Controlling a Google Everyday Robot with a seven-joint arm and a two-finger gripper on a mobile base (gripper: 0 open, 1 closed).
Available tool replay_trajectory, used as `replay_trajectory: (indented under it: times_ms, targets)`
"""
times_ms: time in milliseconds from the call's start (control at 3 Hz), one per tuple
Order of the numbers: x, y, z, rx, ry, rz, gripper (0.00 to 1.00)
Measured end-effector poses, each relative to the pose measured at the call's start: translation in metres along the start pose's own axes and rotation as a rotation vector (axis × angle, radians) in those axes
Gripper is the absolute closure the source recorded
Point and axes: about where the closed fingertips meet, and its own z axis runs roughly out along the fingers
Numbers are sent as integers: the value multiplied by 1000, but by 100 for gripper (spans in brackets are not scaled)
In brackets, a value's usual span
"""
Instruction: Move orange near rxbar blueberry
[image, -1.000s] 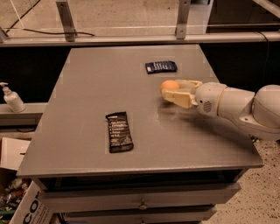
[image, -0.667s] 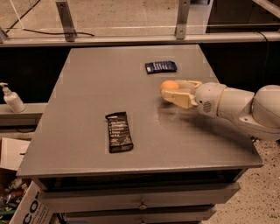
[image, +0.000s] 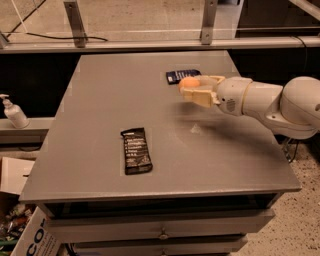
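Note:
My gripper is going to let go of the orange on the grey table (image: 201, 76), beside the end of the rxbar blueberry that is closest to my white arm.
The orange (image: 189, 83) is a small round fruit held between the cream fingers of my gripper (image: 196, 89), which is shut on it. The white arm reaches in from the right. The gripper carries the orange above the grey table (image: 100, 105), just in front of the rxbar blueberry (image: 182, 75), a flat navy wrapper lying at the far middle of the table. The orange partly overlaps the wrapper's near right edge in view.
A longer black wrapper with white text (image: 136, 150) lies at the near left of the table. A soap pump bottle (image: 13, 113) stands on a ledge to the left. A cardboard box (image: 30, 235) sits on the floor at the lower left. Drawers run under the tabletop.
My gripper has moved with the orange toward the far side of the table, closer to the navy wrapper. The wrappers have not moved.

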Motion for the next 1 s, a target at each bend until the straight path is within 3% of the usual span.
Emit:
replay_trajectory:
  times_ms: [333, 1000]
  targets:
    - [-3, -30, 13, 28, 21, -30, 100]
    - [12, -97, 30, 121, 75, -30, 100]
